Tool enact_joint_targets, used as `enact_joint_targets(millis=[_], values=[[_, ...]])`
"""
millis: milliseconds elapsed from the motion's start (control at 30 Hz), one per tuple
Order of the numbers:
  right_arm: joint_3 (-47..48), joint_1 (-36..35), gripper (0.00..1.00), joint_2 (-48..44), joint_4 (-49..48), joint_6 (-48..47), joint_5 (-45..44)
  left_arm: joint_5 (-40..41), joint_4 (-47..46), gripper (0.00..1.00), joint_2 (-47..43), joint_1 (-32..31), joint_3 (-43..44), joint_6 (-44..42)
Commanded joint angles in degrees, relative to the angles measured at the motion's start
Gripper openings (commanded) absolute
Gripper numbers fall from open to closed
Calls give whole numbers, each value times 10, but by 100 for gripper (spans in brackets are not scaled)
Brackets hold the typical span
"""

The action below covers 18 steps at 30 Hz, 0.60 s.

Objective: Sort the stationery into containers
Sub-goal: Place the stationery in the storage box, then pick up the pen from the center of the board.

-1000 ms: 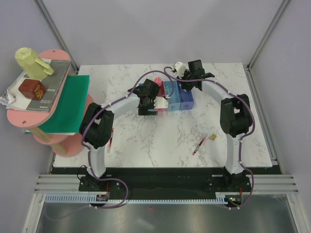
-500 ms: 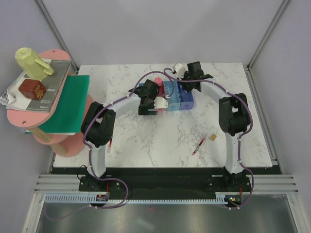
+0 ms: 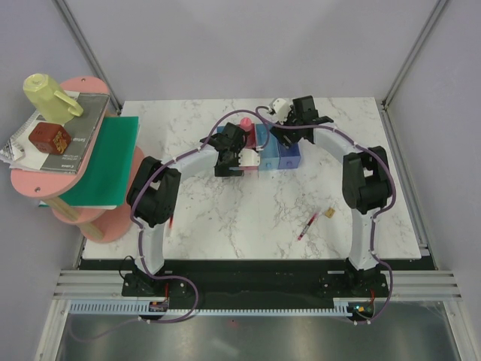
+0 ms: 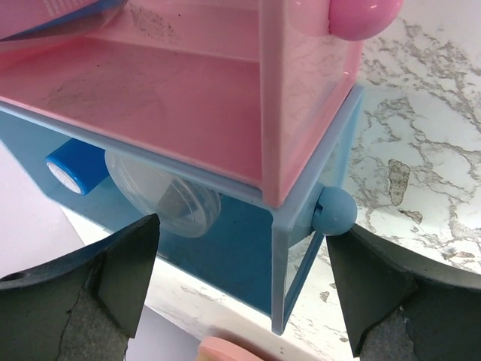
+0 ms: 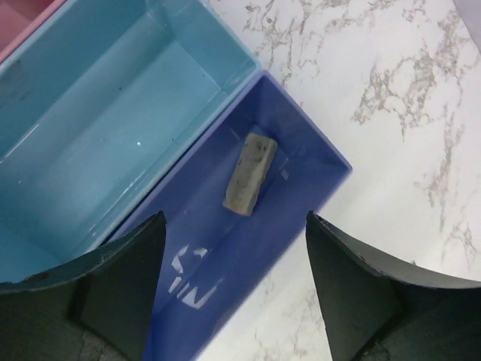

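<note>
I will next move my left gripper to the red pen next to the pink tiered stand and close it on the pen's body (image 3: 171,219) near its middle.
The containers (image 3: 263,143) stand in a joined row at mid-table. My right gripper (image 5: 235,256) hangs open over the violet-blue bin (image 5: 285,218). A small grey block (image 5: 250,173) lies loose on that bin's floor, and the light blue bin (image 5: 113,128) beside it holds nothing. My left gripper (image 4: 244,293) is open beside the blue bin (image 4: 248,248), which holds a clear roll (image 4: 161,195) and a small blue piece (image 4: 74,165). A pink knob is fixed to the pink bin (image 4: 173,98). A red pen (image 3: 307,226) and a tan block (image 3: 329,214) lie on the marble; another red pen (image 3: 172,218) lies by the left arm.
A pink tiered stand (image 3: 113,226) at the left edge carries books, a yellow-green jug (image 3: 46,96), a red-brown cube (image 3: 49,138) and a green sheet (image 3: 105,162). Grey walls close in the marble table (image 3: 225,218) on three sides.
The right gripper has opened over the violet-blue bin and its wrist has shifted slightly. The left arm has stayed put by the bins.
</note>
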<state>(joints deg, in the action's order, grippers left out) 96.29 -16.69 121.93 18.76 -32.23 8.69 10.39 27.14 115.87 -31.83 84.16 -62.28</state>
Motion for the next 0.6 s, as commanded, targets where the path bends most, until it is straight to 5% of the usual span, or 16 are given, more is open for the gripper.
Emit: enact_joint_targets(millis=[0,367,567], values=[[-30,10,82,-101,-2,11,5,-5,-39,97,-1,3,10,-12],[-128,29,85,-299,142,12,-5,-19,39,100,-139,-9,-44,35],[-248,29,85,-405,173,75,-25,5,183,100,-191,-10,-60,196]])
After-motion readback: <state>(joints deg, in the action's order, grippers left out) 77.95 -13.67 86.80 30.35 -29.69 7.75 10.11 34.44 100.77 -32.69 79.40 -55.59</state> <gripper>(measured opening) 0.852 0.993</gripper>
